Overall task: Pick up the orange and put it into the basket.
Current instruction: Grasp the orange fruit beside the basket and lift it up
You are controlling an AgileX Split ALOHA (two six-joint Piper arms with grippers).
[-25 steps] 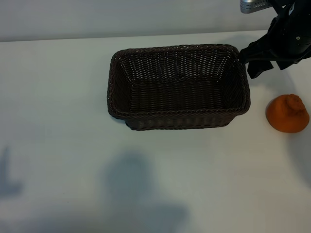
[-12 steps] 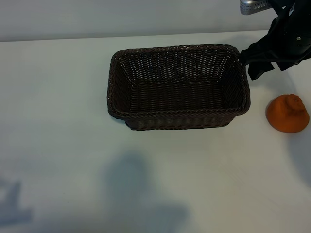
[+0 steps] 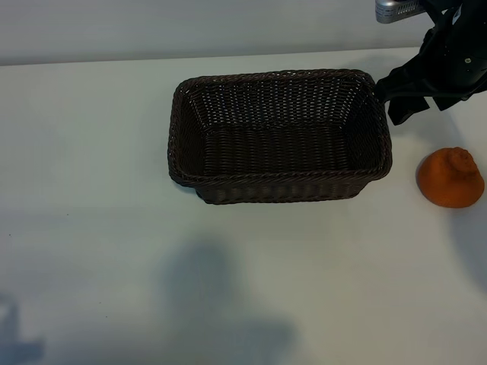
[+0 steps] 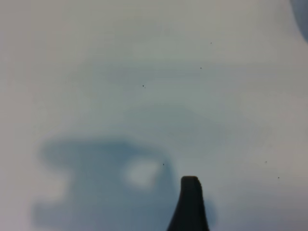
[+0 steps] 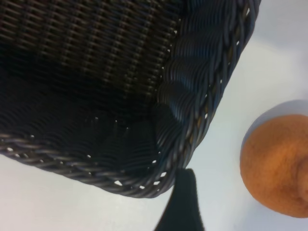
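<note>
The orange has a raised bump (image 3: pixel 459 158) (image 5: pixel 303 178) on its top. My right gripper goes there next and closes on it.
The orange (image 3: pixel 450 178) lies on the white table, right of the basket (image 3: pixel 280 177) and apart from it. The dark brown wicker basket stands empty at mid-table. My right gripper (image 3: pixel 391 97) hovers open and empty by the basket's far right corner, behind the orange. In the right wrist view one dark fingertip (image 5: pixel 185 192) sits beside the basket's corner rim (image 5: pixel 211 101), with the orange (image 5: pixel 276 163) close by. The left arm is outside the exterior view. Its wrist view shows one fingertip (image 4: pixel 190 197) over bare table, holding nothing.
White tabletop (image 3: pixel 99 190) spreads to the left of and in front of the basket. A pale wall (image 3: pixel 190 26) runs along the table's far edge. Soft shadows (image 3: pixel 221 304) fall on the near part of the table.
The small shadow at the table's near left corner has slid down toward the edge. The right gripper, basket and orange have not moved.
</note>
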